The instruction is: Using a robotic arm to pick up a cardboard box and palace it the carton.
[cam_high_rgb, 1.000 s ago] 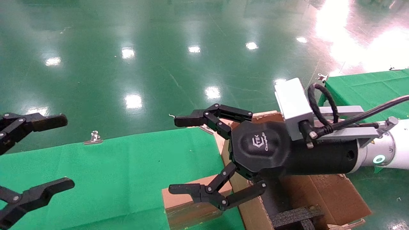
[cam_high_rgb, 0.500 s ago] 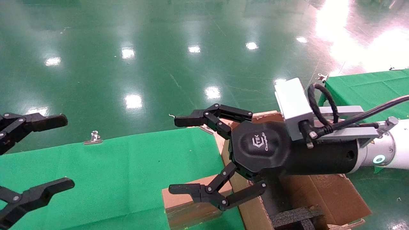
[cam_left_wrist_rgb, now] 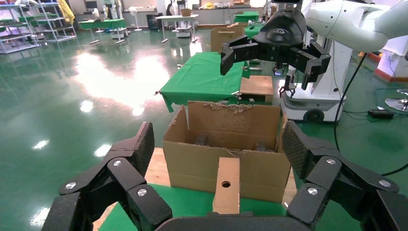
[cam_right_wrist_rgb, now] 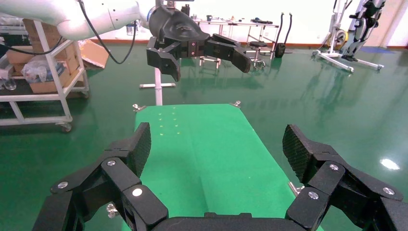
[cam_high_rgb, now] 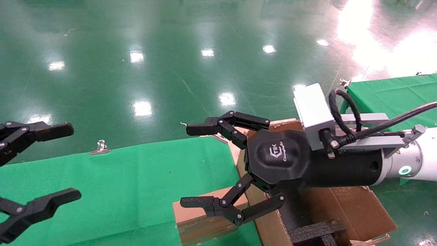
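Observation:
My right gripper needs to close across the wide sides (cam_high_rgb: 209, 222) of the small cardboard box, close to the round hole in the box's narrow top.
The small brown cardboard box (cam_high_rgb: 194, 218) with a round hole stands on the green-covered table (cam_high_rgb: 119, 177), against the large carton's (cam_high_rgb: 344, 208) near wall. In the left wrist view the box (cam_left_wrist_rgb: 227, 185) stands in front of the carton (cam_left_wrist_rgb: 192, 159). My right gripper (cam_high_rgb: 189, 165), on the white arm with a teal ring, hovers open and empty above the box and the carton's edge. My left gripper (cam_high_rgb: 71, 162) is open and empty at the far left, facing the box from a distance. The right wrist view shows open pads (cam_right_wrist_rgb: 142, 144) over green cloth.
Black foam inserts (cam_high_rgb: 317, 232) lie inside the carton. A metal clip (cam_high_rgb: 101, 147) holds the cloth at the table's far edge. A second green table (cam_high_rgb: 392, 92) stands at the right. Glossy green floor lies beyond. A rack stands in the background (cam_right_wrist_rgb: 38, 82).
The left gripper has drifted very slightly to the right. The right gripper, box and carton have not moved.

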Robot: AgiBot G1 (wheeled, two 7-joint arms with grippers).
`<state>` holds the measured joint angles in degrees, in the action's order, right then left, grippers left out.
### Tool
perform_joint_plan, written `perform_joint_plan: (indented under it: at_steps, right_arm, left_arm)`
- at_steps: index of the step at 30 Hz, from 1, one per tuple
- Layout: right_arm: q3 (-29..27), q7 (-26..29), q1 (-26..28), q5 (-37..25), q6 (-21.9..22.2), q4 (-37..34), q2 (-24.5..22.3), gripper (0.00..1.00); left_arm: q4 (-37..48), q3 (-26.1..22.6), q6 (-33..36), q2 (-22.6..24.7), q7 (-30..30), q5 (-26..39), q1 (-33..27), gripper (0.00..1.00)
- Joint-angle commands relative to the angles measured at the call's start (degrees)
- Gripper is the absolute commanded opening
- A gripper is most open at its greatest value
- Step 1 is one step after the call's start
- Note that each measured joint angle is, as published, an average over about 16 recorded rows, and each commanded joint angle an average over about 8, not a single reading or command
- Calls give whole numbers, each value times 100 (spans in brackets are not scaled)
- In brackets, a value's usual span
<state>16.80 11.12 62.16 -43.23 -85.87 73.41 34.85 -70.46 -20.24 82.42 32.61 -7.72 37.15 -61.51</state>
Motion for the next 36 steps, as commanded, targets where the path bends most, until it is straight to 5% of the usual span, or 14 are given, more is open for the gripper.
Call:
perform_joint_plan:
  at_steps: [1,14,36]
  right_arm:
    - [-1,3,-14,13,-3,1,-5,100]
    - [848,193,859,-1718,-323,-194,161,100]
    - [2981,-150,2664,-4498,-410,-1154,1663,100]
  left_arm:
    - [0,0,0,0,0,0,0,0]
    - [0,0,0,0,0,0,0,0]
    - [0,0,0,0,0,0,0,0]
